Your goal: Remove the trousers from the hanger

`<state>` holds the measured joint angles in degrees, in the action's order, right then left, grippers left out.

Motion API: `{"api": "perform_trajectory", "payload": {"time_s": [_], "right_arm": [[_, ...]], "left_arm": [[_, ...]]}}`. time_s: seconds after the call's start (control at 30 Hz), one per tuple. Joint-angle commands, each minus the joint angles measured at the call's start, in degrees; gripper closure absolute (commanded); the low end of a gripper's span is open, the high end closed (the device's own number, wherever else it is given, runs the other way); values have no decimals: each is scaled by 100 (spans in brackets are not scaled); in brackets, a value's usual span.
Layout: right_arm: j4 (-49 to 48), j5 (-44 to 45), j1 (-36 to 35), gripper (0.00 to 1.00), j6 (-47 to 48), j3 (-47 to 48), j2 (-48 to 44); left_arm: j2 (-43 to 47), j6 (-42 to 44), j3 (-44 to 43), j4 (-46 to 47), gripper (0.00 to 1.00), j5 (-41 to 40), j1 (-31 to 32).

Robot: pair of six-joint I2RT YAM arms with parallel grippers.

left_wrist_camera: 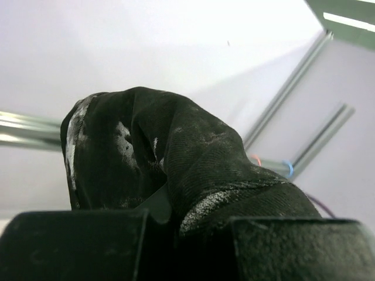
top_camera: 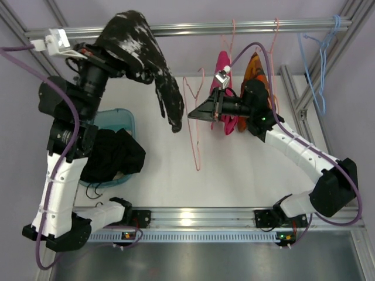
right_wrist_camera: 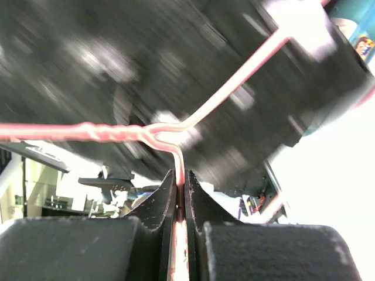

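I need to release the black white-speckled trousers from my left gripper onto the plain black clothes in the teal basket (top_camera: 117, 131).
My left gripper (top_camera: 120, 63) is shut on the black, white-speckled trousers (top_camera: 167, 88) and holds them up near the rail, with their long end hanging down to the right. In the left wrist view the bunched trousers (left_wrist_camera: 176, 146) fill the space above the shut gripper (left_wrist_camera: 187, 216). My right gripper (top_camera: 193, 113) is shut on the pale-pink wire hanger (top_camera: 197, 149), which hangs just right of the trousers' lower end. In the right wrist view the gripper (right_wrist_camera: 181, 187) pinches the hanger wire (right_wrist_camera: 234, 88) below its twisted neck. The trousers (right_wrist_camera: 117, 58) are a blur behind it.
A metal rail (top_camera: 193, 27) runs across the back. A magenta garment (top_camera: 224, 64) and an orange one (top_camera: 255, 67) hang from it on pink hangers. Light-blue hangers (top_camera: 319, 52) hang at the far right. A teal basket (top_camera: 126, 117) holds plain black clothes (top_camera: 114, 155).
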<state>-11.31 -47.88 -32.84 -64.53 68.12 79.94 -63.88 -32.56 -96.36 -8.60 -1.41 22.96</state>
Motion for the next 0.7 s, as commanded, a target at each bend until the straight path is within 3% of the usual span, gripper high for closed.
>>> {"api": "perform_trajectory", "payload": {"time_s": [0.0, 0.17, 0.27, 0.4, 0.67], "right_arm": [[76, -29, -3, 100, 292, -27, -172], [199, -46, -3, 100, 406, 17, -198], [261, -46, -12, 100, 459, 96, -233], [401, -64, -3, 100, 564, 175, -321], [753, -116, -3, 100, 898, 254, -532]], "left_arm": [[445, -251, -542, 1186, 100, -149, -484], [937, -111, -358, 886, 100, -377, -1108], [1447, 108, 28, 351, 100, -930, -1679], [2194, 713, 696, 131, 100, -1414, -2653], [3468, 1813, 1785, -186, 100, -1670, -3745]]}}
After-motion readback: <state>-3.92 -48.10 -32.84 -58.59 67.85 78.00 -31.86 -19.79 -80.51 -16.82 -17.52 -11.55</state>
